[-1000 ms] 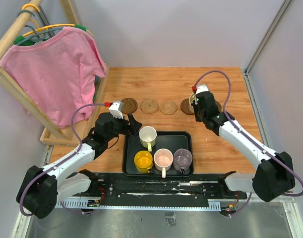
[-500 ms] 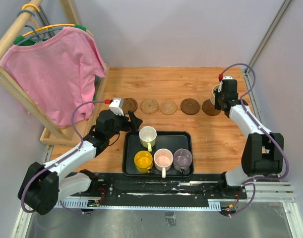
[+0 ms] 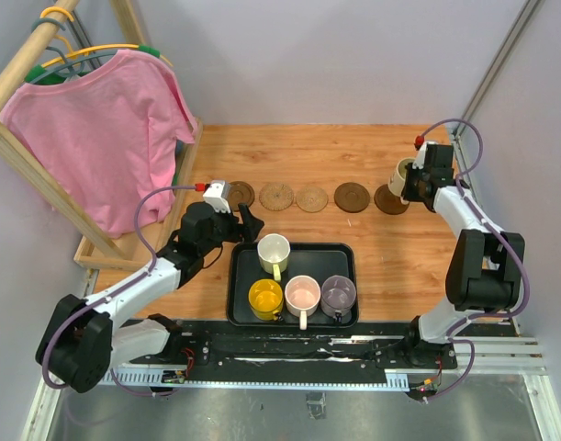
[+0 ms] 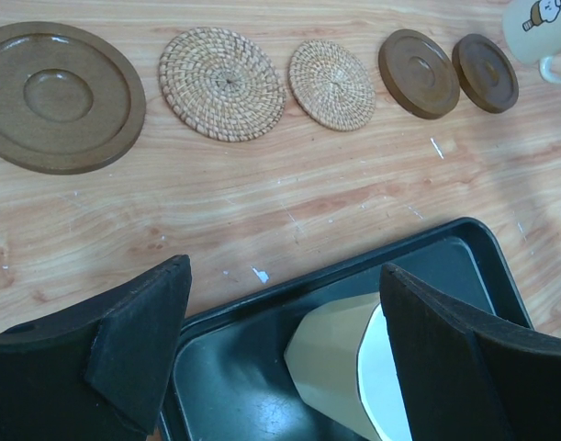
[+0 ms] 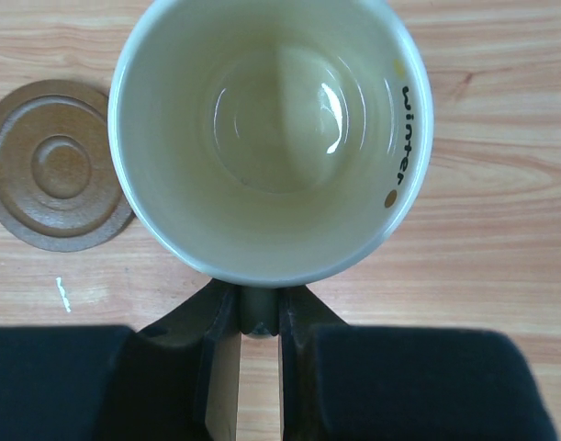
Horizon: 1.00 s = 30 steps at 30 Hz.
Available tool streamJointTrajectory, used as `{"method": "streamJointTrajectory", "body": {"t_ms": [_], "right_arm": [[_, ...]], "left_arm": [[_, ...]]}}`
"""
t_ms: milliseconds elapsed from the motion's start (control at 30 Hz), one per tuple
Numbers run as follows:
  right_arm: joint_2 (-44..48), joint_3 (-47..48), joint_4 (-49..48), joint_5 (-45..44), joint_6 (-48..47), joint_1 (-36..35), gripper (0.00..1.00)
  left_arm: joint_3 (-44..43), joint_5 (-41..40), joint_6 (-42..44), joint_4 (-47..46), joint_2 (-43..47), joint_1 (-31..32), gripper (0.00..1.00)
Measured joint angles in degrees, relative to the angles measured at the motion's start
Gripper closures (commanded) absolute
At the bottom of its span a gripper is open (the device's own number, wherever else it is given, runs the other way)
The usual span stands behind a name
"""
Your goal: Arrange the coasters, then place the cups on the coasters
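Note:
My right gripper is going to set the cream cup down on the dark end coaster (image 3: 390,198), the one that is closest to my right arm.
Five coasters lie in a row across the table: dark (image 3: 241,194), tan (image 3: 276,196), tan (image 3: 311,198), dark (image 3: 353,197), dark (image 3: 390,199). My right gripper (image 3: 411,180) is shut on the handle of the cream cup (image 3: 402,175), which hangs upright over the last coaster (image 5: 58,177); in the right wrist view the fingers (image 5: 220,322) pinch the handle below the cup (image 5: 271,138). White (image 3: 274,250), yellow (image 3: 265,297), pink (image 3: 302,294) and greyish purple (image 3: 338,294) cups stand in the black tray (image 3: 294,246). My left gripper (image 4: 280,349) is open, straddling the tray's far left corner with the white cup (image 4: 340,367) between its fingers, not touching.
A pink shirt (image 3: 106,129) hangs on a wooden rack (image 3: 124,250) at the left, close to my left arm. The table's right edge and wall (image 3: 473,184) are just beyond my right gripper. The left wrist view also shows the coaster row (image 4: 222,71) and the tray rim (image 4: 289,285).
My right arm has carried the cream cup from over the fourth coaster to the far right, above the last coaster. The left gripper has barely shifted and stays open.

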<state>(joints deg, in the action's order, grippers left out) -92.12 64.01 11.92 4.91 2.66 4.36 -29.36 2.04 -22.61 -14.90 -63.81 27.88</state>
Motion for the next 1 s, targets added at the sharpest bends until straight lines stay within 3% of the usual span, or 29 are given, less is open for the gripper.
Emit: {"method": "streamJointTrajectory", "body": {"t_ms": [1000], "right_arm": [[-4.2, 2.2, 3.6, 0.9, 0.0, -2.3, 0.99]], "left_arm": [[0.0, -0.1, -0.7, 0.0, -0.4, 0.0, 0.13]]}}
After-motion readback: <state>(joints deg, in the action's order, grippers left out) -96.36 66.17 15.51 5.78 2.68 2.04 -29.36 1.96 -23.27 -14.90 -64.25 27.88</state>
